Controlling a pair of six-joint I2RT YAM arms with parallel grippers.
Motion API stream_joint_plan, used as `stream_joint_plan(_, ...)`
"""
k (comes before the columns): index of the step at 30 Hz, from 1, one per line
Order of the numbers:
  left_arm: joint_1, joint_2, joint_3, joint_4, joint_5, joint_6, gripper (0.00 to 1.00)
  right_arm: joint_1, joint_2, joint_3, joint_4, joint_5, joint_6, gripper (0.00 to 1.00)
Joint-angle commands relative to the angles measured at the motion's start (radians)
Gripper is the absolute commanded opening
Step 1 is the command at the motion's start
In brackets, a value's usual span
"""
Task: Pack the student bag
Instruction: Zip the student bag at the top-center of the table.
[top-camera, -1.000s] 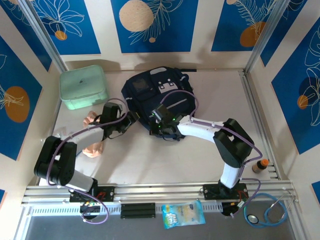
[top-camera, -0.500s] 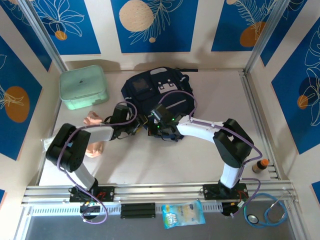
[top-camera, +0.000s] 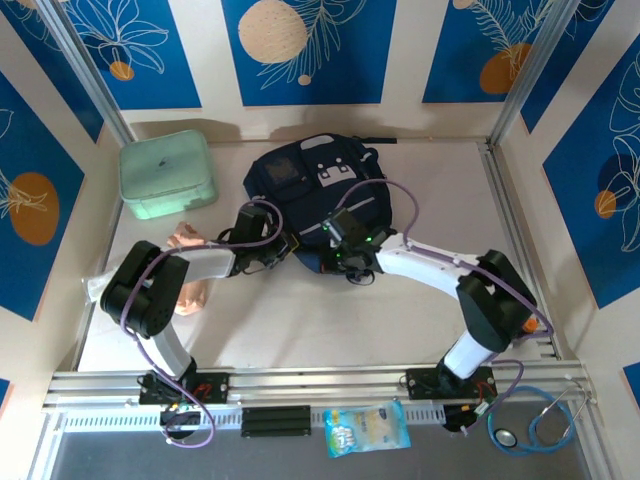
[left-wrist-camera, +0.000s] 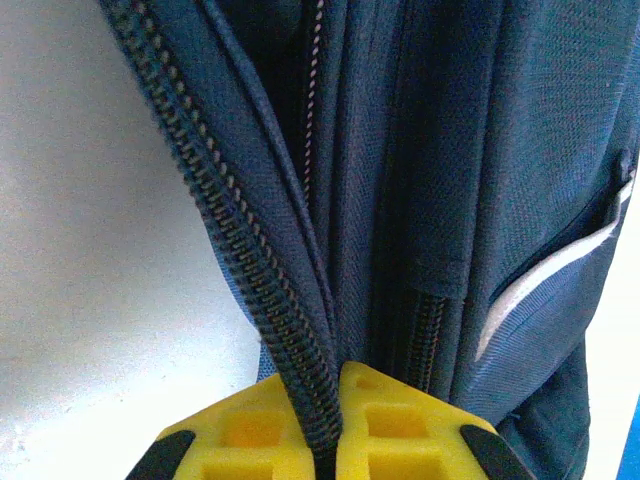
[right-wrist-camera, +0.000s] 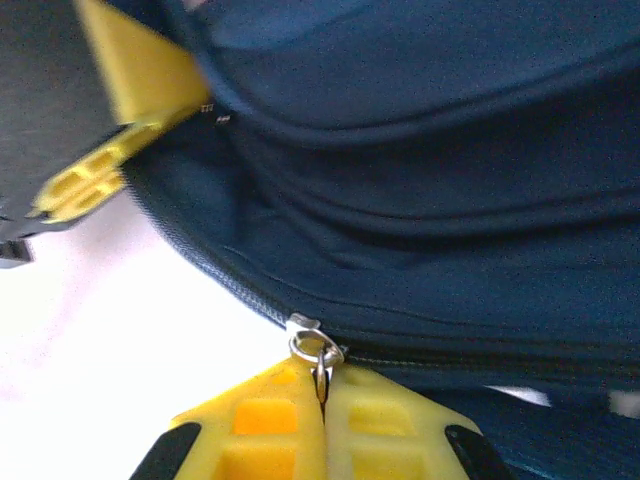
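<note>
The zipper edge bends round the bag's corner from my left gripper to the zipper pull, so my left gripper should retake it along the bag's near edge (right-wrist-camera: 250, 292).
The student bag (top-camera: 312, 178), dark navy with pale patches, lies flat at the back middle of the table. My left gripper (top-camera: 288, 250) is at its near left edge, shut on the bag's open zipper edge (left-wrist-camera: 250, 250), which runs down between the yellow fingertips (left-wrist-camera: 250, 430). My right gripper (top-camera: 338, 258) is just to the right, shut on the metal zipper pull ring (right-wrist-camera: 318, 350) at the bag's near edge. In the right wrist view the left gripper's yellow finger (right-wrist-camera: 140, 75) shows at the upper left, pressed to the navy fabric (right-wrist-camera: 420, 200).
A mint green lidded box (top-camera: 166, 175) stands at the back left. A peach-coloured soft item (top-camera: 188, 272) lies under the left arm. A small bottle (top-camera: 522, 331) stands by the right rail. A snack packet (top-camera: 367, 428) and a stethoscope (top-camera: 540, 425) lie in front of the arm bases.
My left gripper has swung right to the bag's near edge and shut on the zipper edge. My right gripper has shifted a little right, still shut on the zipper pull.
</note>
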Motion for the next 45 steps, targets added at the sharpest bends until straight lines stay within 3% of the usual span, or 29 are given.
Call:
stream_joint_plan(1,0.02,0.012,0.032,0.013,-0.053,0.034,0.0,-0.045,-0.064,-0.026,-0.175,0.104,-0.049,0.0)
stream_joint_plan(13,0.039,0.003,0.043,-0.015,-0.017,0.083,0.02,-0.175,-0.088,-0.009,-0.308,0.31,-0.064,0.0)
stream_joint_plan(18,0.06,0.006,0.064,-0.061,0.015,0.13,0.13,-0.213,-0.103,-0.02,-0.191,0.176,-0.11,0.0)
stream_joint_plan(22,0.087,-0.044,0.073,-0.188,0.003,0.223,0.35,-0.19,-0.079,-0.018,-0.045,-0.019,-0.132,0.0)
stream_joint_plan(24,0.099,-0.084,0.081,-0.267,-0.001,0.315,0.45,-0.185,-0.061,-0.016,0.025,-0.13,-0.122,0.0)
stream_joint_plan(26,0.099,-0.117,0.135,-0.41,0.009,0.492,0.55,-0.172,-0.041,-0.006,0.094,-0.217,-0.112,0.0)
stream_joint_plan(29,0.099,-0.138,0.233,-0.636,0.007,0.746,0.61,-0.163,-0.013,0.002,0.19,-0.332,-0.091,0.0)
stream_joint_plan(31,0.099,-0.158,0.254,-0.7,0.011,0.882,0.63,-0.157,0.004,0.008,0.232,-0.38,-0.083,0.0)
stream_joint_plan(34,0.099,-0.186,0.261,-0.693,0.052,0.992,0.63,-0.147,0.022,0.011,0.256,-0.402,-0.077,0.0)
stream_joint_plan(38,0.086,-0.16,0.297,-0.657,0.236,1.149,0.54,-0.144,0.026,-0.009,0.269,-0.415,-0.071,0.0)
stream_joint_plan(45,0.085,-0.047,0.426,-0.8,0.244,1.402,0.54,-0.144,0.021,-0.046,0.287,-0.423,-0.062,0.0)
